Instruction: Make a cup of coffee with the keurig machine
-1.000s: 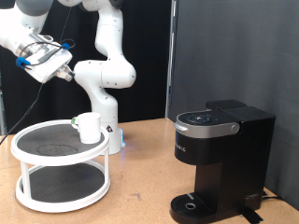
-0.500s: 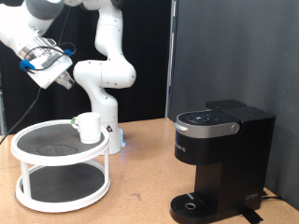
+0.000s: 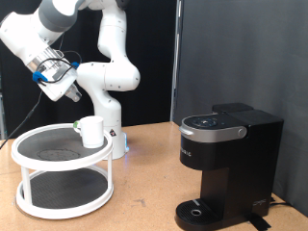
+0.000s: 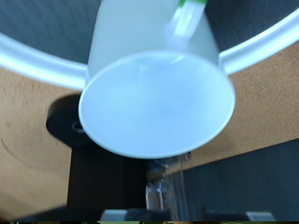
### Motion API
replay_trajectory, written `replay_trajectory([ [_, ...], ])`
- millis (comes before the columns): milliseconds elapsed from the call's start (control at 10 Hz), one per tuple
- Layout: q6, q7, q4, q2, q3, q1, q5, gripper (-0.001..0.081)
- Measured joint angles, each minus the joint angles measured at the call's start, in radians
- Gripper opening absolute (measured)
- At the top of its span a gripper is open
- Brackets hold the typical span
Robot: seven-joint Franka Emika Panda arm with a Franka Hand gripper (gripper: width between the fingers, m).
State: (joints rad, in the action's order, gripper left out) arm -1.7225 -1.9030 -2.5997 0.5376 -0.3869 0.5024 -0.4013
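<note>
My gripper is pointing its fingers past the cup's open top, so I should lower it beside the cup and take the cup by the green-marked handle point(image 3: 77, 125).
The white cup point(image 3: 91, 131) stands upright on the top shelf of a white round two-tier rack point(image 3: 38, 159), at the exterior view's left. My gripper point(image 3: 73, 96) hangs above and to the left of the cup, apart from it, tilted down toward it and holding nothing. In the wrist view the cup point(image 4: 157, 103) fills the middle, seen from above with its mouth open and empty. Both fingertips show at the bottom edge, close together. The black keurig machine point(image 3: 226, 164) stands at the right with its lid shut.
The robot's white base point(image 3: 108, 87) stands behind the rack. A dark curtain point(image 3: 241, 48) hangs behind the keurig. The wooden tabletop point(image 3: 144, 188) lies bare between rack and machine. The rack's white rim point(image 4: 28, 61) curves behind the cup in the wrist view.
My gripper has come down and to the right, from high at the upper left toward the cup. The cup, the rack and the keurig have not moved.
</note>
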Motion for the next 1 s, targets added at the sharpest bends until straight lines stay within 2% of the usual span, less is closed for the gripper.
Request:
replay_trajectory([
  [200,-0.009,-0.073,-0.004,-0.004,0.015,0.017,0.051,0.0],
  [500,-0.031,-0.063,-0.02,-0.008,-0.017,0.035,0.047,0.0],
  [700,-0.091,-0.055,-0.048,-0.008,-0.038,0.04,0.045,0.0],
  [1000,-0.23,-0.042,-0.111,-0.018,-0.042,0.039,0.014,0.0],
])
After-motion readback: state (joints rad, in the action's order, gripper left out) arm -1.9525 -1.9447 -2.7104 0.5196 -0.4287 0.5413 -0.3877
